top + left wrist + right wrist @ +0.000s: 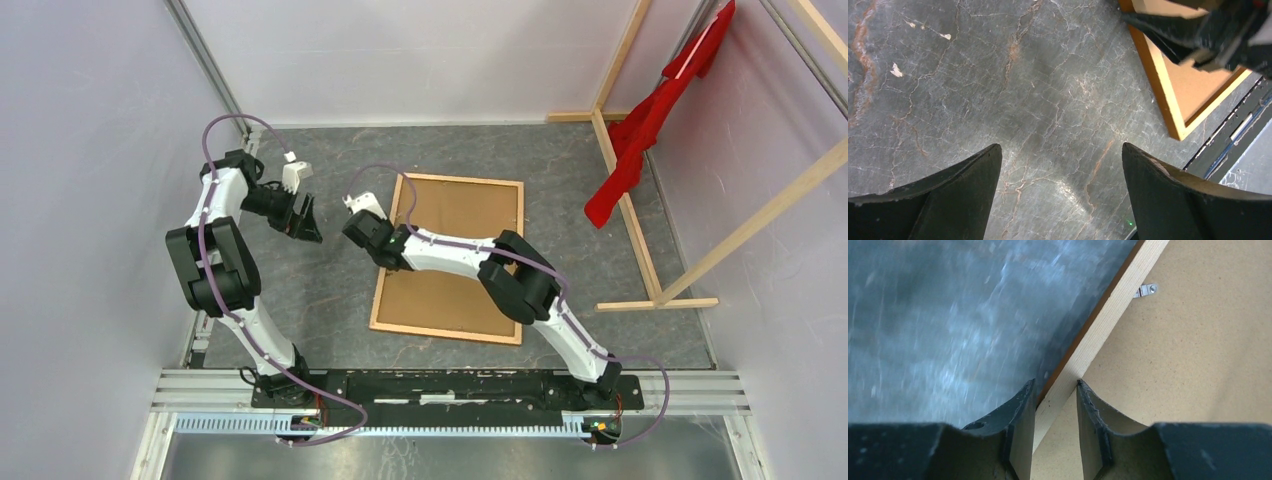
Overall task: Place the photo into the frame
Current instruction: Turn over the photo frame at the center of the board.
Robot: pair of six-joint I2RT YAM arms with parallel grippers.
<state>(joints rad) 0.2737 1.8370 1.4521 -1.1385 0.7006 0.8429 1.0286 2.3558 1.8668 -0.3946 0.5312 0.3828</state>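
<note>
The frame's rail runs at an angle through the fingers of the robot's right gripper, so it should open them and take the rail squarely [1052, 410] before it lifts the frame and flips it over.
The frame [445, 333] lies back up on the grey marbled table, with a plain brown backing board [465, 215] inside it. My right gripper [372, 235] sits at its left rail. In the right wrist view the right gripper [1056, 384] is shut on that pale wooden rail [1108, 315], one finger outside it and one over the board [1198, 365]. My left gripper [308, 225] hangs over bare table left of the frame. Its jaws [1061, 150] stand wide open and hold nothing, and the frame's near corner [1168, 107] shows to their right. The photo is out of view.
A small metal clip [1146, 290] sits on the rail's inner edge. Pale wooden beams [630, 210] carrying a red cloth [650, 120] stand at the right. White walls close in the left and back. A metal rail [450, 385] runs along the near edge.
</note>
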